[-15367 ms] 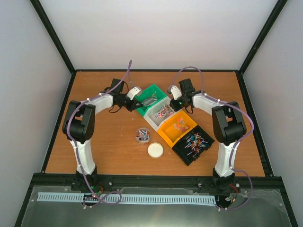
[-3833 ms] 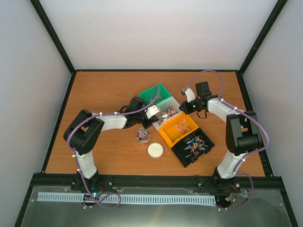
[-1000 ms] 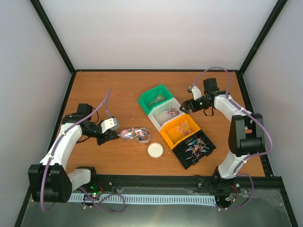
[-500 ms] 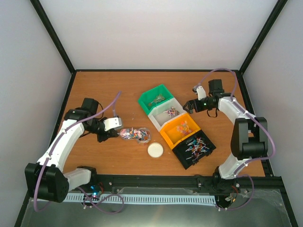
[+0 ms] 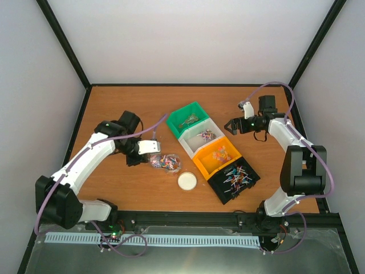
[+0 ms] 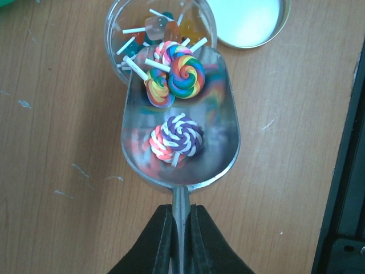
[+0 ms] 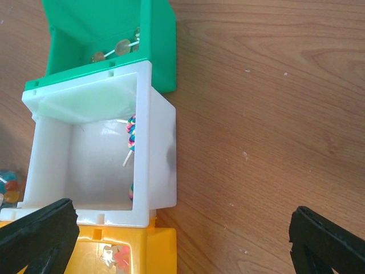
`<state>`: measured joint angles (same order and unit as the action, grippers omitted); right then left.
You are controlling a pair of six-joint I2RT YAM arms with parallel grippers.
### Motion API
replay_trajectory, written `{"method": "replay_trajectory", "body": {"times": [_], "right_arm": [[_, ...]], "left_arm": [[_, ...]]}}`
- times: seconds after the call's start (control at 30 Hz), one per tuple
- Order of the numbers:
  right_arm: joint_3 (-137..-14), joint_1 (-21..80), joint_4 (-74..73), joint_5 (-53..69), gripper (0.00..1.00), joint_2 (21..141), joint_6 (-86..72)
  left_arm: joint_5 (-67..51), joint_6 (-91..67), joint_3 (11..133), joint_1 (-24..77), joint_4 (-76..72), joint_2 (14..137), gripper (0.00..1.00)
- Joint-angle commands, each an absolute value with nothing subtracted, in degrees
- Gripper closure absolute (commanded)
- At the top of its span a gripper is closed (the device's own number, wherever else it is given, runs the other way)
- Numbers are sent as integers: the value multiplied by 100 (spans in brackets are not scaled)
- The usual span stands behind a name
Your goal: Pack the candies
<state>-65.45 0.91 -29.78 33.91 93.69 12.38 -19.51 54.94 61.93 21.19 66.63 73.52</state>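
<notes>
My left gripper has the metal scoop. Next, I put it down on the bare table [image 5: 148, 135] [image 6: 31, 71] beside the green bin, behind the clear jar.
My left gripper [image 6: 181, 208] is shut on the thin handle of a metal scoop [image 6: 222, 142]. The scoop holds five swirled lollipop candies [image 6: 177, 137], and its front lip rests at the mouth of a small clear jar [image 6: 114, 28] holding more candies. From above, the left gripper [image 5: 142, 155], the scoop [image 5: 155, 160] and the jar [image 5: 172, 165] line up at the table's middle. My right gripper [image 5: 231, 125] hangs open to the right of the white bin [image 7: 142, 142], nothing between its fingers [image 7: 40, 228]. A few candies [image 7: 132, 131] lie in that bin.
Four bins stand in a diagonal row: green [image 5: 178, 120], white [image 5: 191, 142], orange [image 5: 201, 162], black [image 5: 219, 185]. The jar's white lid [image 5: 187, 181] lies flat just in front of the jar. Black frame rails border the table.
My left arm has swung left with the loaded scoop, bringing its lip to the jar. The right arm has drawn back to the right, away from the bins, now open.
</notes>
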Motion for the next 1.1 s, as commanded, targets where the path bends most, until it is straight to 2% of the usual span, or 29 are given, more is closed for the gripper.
{"method": "replay_trajectory", "body": {"times": [0.0, 0.5, 0.8, 0.9, 1.07], "right_arm": [[-6482, -50, -2906, 3647, 0, 9275, 1163], [-6451, -158, -2900, 3775, 0, 9225, 1160], [-6425, -167, -2895, 3813, 0, 9186, 1180], [-6415, -167, -2908, 3843, 0, 9185, 1197], [-6397, -164, -2884, 3950, 0, 9142, 1241]], "left_arm": [[-1312, 5081, 6738, 2420, 6860, 7635, 99], [-498, 5085, 7663, 2926, 7766, 8024, 99], [7, 5299, 7526, 2887, 7829, 7630, 99], [-230, 5221, 7530, 2643, 7758, 7569, 99], [-1217, 4848, 7693, 1430, 7243, 7670, 99]]}}
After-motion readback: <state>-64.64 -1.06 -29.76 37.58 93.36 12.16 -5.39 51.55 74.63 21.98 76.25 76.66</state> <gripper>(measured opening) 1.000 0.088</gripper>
